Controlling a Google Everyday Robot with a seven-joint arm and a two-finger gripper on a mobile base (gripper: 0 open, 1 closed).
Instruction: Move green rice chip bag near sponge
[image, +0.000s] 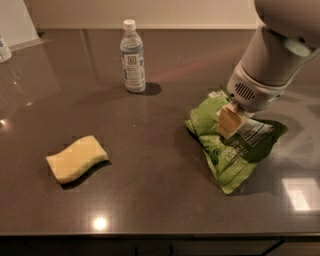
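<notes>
Next, my gripper lets go of the green rice chip bag against the sponge's edge facing the water bottle (116, 139).
The green rice chip bag (231, 150) lies crumpled under my gripper on the dark countertop at the right, its white nutrition label (252, 131) facing up. My gripper (227, 122) comes down from the upper right and sits on the middle of the bag, its tan tip pressed into the foil. The pale-yellow wavy sponge (77, 158) lies flat at the left front, far from the bag and the gripper.
A clear water bottle (132, 57) with a white cap stands upright at the back centre. The counter's front edge (160, 235) runs along the bottom. A white object (4, 49) sits at the far left edge.
</notes>
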